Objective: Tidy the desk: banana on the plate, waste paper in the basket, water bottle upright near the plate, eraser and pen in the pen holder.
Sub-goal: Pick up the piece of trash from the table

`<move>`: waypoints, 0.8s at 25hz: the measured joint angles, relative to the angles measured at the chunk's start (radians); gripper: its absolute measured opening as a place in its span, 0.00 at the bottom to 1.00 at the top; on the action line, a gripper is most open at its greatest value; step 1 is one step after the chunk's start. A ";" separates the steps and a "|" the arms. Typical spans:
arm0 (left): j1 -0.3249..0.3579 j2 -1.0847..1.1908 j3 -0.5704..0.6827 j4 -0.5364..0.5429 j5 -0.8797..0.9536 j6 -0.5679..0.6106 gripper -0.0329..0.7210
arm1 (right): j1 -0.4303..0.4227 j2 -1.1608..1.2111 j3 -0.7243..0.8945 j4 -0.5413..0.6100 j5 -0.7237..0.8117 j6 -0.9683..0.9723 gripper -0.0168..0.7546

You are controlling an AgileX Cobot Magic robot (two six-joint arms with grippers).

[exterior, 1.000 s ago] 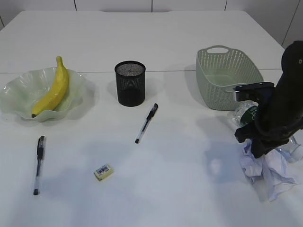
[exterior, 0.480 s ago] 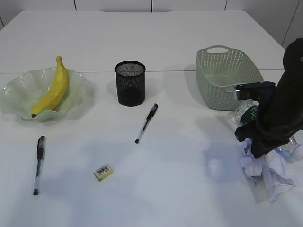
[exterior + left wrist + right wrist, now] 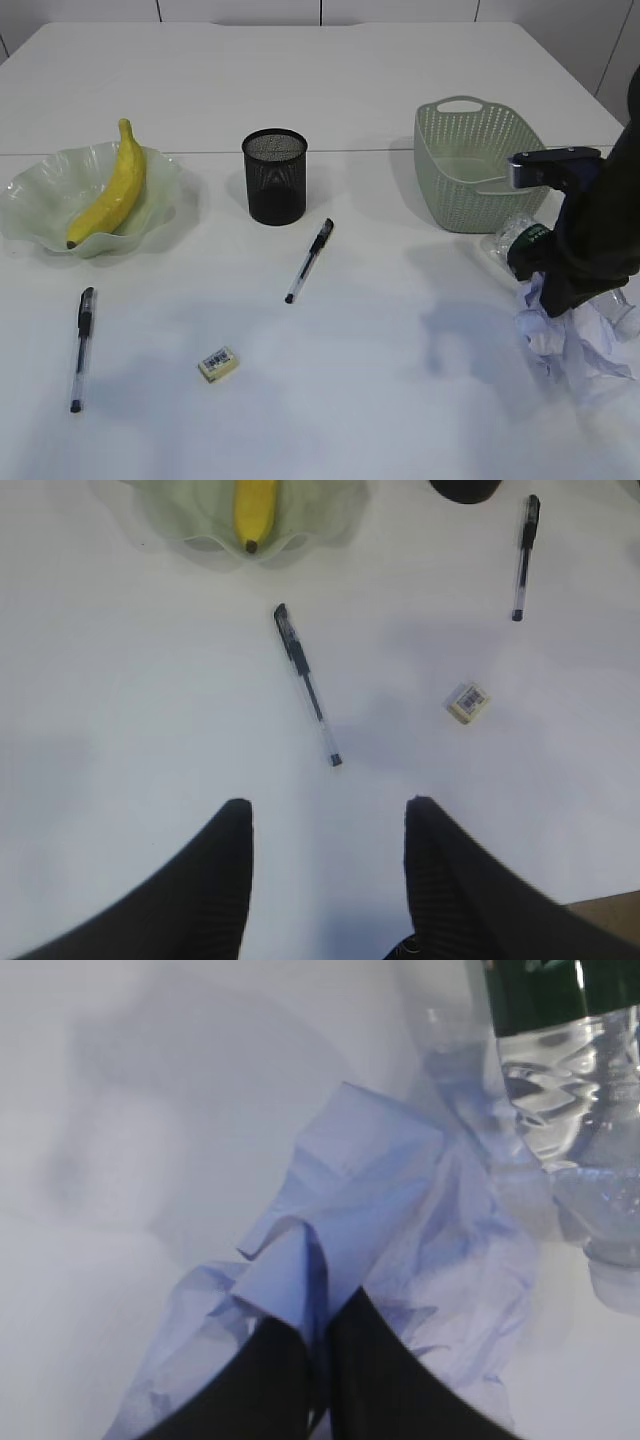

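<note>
Next, my right gripper lets go of the waste paper inside the basket [image 3: 471, 164], toward the side nearest the pen holder.
My right gripper [image 3: 320, 1340] is shut on a fold of the crumpled white waste paper [image 3: 400, 1190], which hangs off it just above the desk [image 3: 400, 340] at the right edge [image 3: 580, 355]. The water bottle [image 3: 520, 240] lies on its side beside the paper, near the basket [image 3: 480, 175]. The banana [image 3: 110, 195] rests on the plate [image 3: 40, 195]. One pen [image 3: 309, 260] lies in front of the pen holder [image 3: 275, 175], another pen [image 3: 307, 683] at the front left, with the eraser [image 3: 467, 701] between them. My left gripper [image 3: 328, 815] hovers open and empty over bare desk.
The basket stands at the back right, with nothing in it. A thin seam [image 3: 200, 152] crosses the desk behind the plate and pen holder. The desk's front edge shows in the left wrist view [image 3: 600, 910].
My right arm has risen and shifted right, pulling the waste paper up and to the right with it. Nothing else has moved.
</note>
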 joint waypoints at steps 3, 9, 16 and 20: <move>0.000 0.000 0.000 0.000 0.000 0.000 0.50 | 0.000 -0.040 0.002 0.000 0.008 0.000 0.02; 0.000 0.000 0.000 0.000 -0.002 0.000 0.50 | 0.000 -0.117 -0.018 0.000 0.018 -0.002 0.02; 0.000 0.000 0.000 0.000 -0.002 0.000 0.50 | 0.000 -0.128 -0.148 0.000 0.022 0.004 0.02; 0.000 0.000 0.000 0.000 -0.002 0.000 0.50 | 0.000 -0.111 -0.260 -0.007 -0.011 0.023 0.02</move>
